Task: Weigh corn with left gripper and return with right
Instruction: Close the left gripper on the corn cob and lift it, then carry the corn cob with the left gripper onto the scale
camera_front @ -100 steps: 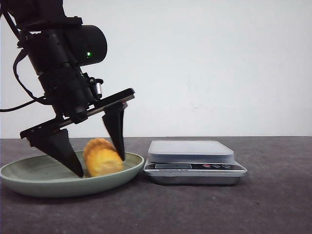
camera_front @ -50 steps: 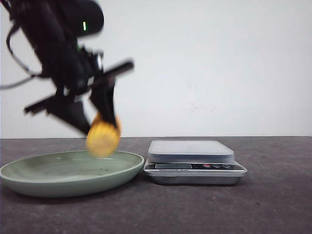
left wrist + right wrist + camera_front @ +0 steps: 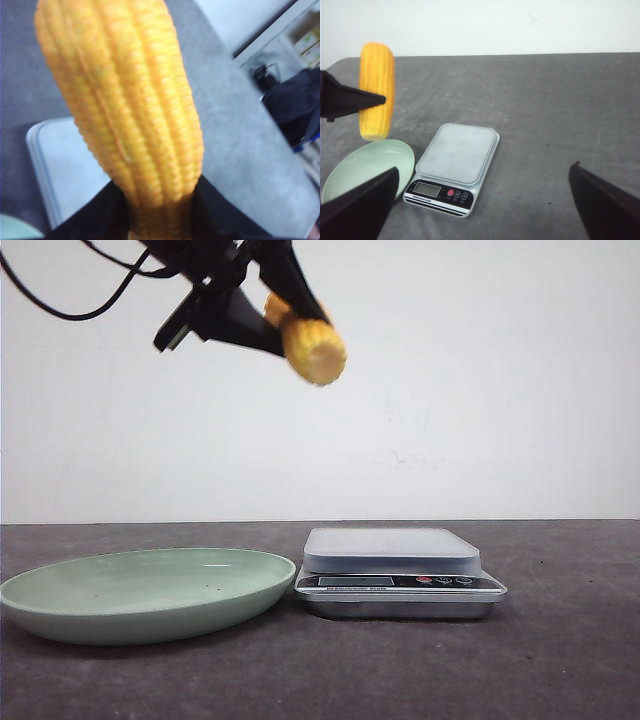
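Observation:
Next, the left gripper releases the corn on the middle of the scale's platform [image 3: 389, 538] [image 3: 112, 181], behind the buttons.
High above the table, my left gripper [image 3: 283, 312] is shut on the corn [image 3: 316, 348], a short yellow-orange cob. It hangs up and to the left of the scale [image 3: 398, 575], over the gap between the scale and the green plate [image 3: 140, 622]. In the left wrist view the corn [image 3: 125, 95] fills the picture, with the black fingers [image 3: 92, 220] clamped on its base and the scale's platform [image 3: 62, 165] below. The right wrist view shows the corn [image 3: 376, 90] in the air beyond the plate [image 3: 365, 170]. My right gripper [image 3: 480, 200] is open and empty, out of the fixed camera's view.
The plate holds nothing and lies left of the scale, almost touching it. Dark grey tabletop [image 3: 560, 640] stretches to the right of the scale. A white wall stands behind the table.
My left gripper closed on the corn in the plate and lifted it high, moving up and to the right toward the scale. The plate is left bare.

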Motion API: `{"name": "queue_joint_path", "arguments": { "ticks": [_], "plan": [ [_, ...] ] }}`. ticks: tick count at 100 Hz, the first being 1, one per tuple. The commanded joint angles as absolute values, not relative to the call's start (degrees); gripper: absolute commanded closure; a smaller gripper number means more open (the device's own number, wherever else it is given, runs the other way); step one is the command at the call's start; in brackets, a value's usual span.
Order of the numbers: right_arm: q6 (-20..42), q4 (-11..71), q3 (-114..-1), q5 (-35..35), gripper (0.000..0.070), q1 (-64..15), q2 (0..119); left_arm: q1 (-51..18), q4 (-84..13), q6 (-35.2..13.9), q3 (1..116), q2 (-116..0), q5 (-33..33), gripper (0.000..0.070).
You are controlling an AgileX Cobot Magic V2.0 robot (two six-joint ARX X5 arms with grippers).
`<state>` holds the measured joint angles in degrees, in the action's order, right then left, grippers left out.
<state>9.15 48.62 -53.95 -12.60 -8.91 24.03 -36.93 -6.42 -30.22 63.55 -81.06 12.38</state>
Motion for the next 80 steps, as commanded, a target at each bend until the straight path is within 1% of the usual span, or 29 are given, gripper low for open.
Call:
{"name": "queue_joint_path", "arguments": {
  "ticks": [1,13,22,36,48,57,80],
  "plan": [
    [8.6,48.1,-54.3,-11.3,0.0018,-9.0,24.3,-37.4,-5.1,-32.2,66.1,-82.6,12.7,0.0688],
    [8.6,48.1,-54.3,-10.3,0.0018,-9.0,24.3,-37.4,-7.3,-32.2,69.8,-85.2,13.8,0.0688],
    [8.6,48.1,-54.3,-10.3,0.0018,-9.0,24.3,-37.5,-12.3,-31.8,74.8,-88.8,15.3,0.0688],
    [8.6,48.0,-54.3,-10.2,0.0018,-9.0,24.3,-38.3,-21.7,-29.1,83.9,-96.3,15.9,0.0688],
    [8.6,48.0,-54.3,-10.0,0.0018,-9.0,24.3,-38.6,-27.7,-29.2,89.4,-102.6,15.9,0.0688],
    [8.5,48.0,-54.3,-8.4,0.0018,-9.0,24.3,-38.7,-31.0,-29.4,91.4,-106.5,16.1,0.0688],
    [8.5,48.1,-54.3,-7.9,0.0018,-9.0,24.3,-38.7,-37.1,-30.1,92.0,-114.1,16.9,0.0688]
  ]
}}
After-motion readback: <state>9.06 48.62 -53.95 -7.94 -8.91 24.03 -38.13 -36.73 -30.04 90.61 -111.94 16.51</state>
